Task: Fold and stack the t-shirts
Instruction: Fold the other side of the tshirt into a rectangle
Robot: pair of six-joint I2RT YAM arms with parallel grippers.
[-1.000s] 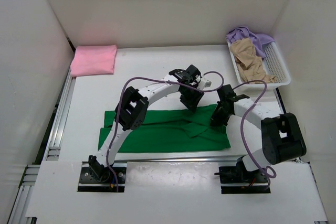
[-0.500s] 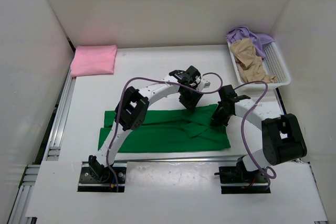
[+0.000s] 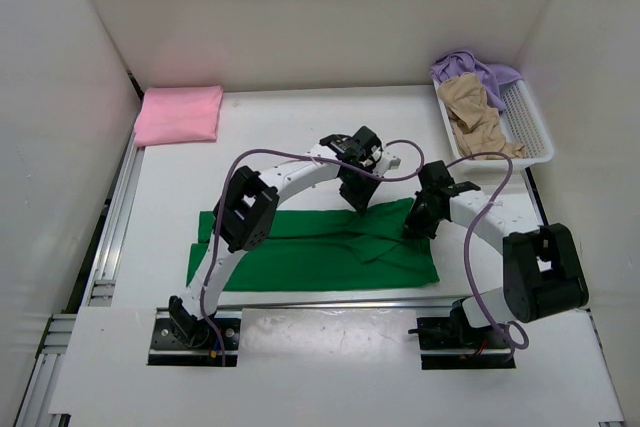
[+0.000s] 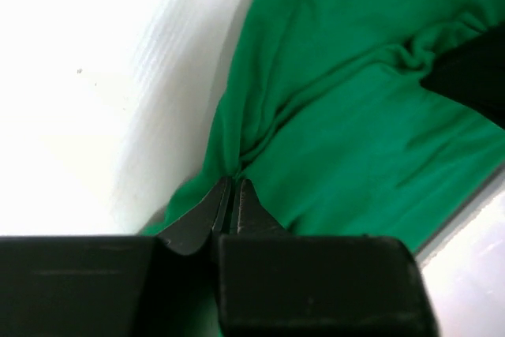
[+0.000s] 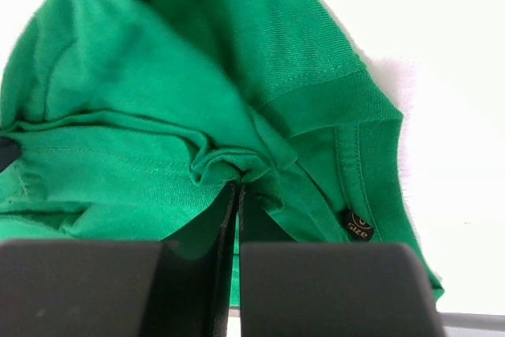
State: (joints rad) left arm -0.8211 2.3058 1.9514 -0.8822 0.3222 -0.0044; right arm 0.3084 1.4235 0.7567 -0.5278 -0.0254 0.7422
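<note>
The t-shirt's folded layer lies creased beside the robot's right gripper, so the left gripper needs to let go of the t-shirt's far edge and take the layer's inner edge (image 3: 346, 240) to straighten it.
A dark green t-shirt (image 3: 300, 252) lies spread across the near half of the table, partly folded. My left gripper (image 3: 358, 202) is shut on a pinch of its far edge (image 4: 237, 165). My right gripper (image 3: 415, 228) is shut on a bunched fold of the same shirt (image 5: 229, 165), close to the collar and its size label (image 5: 359, 227). A folded pink t-shirt (image 3: 180, 114) rests at the far left. Tan (image 3: 475, 117) and lavender (image 3: 470, 65) t-shirts lie crumpled in the basket.
A white mesh basket (image 3: 530, 127) stands at the far right against the wall. White walls close in the table on three sides. A metal rail (image 3: 115, 217) runs along the left edge.
The left gripper has closed on the green shirt's far edge. The right gripper stays shut on its fold. Both arms have barely moved.
</note>
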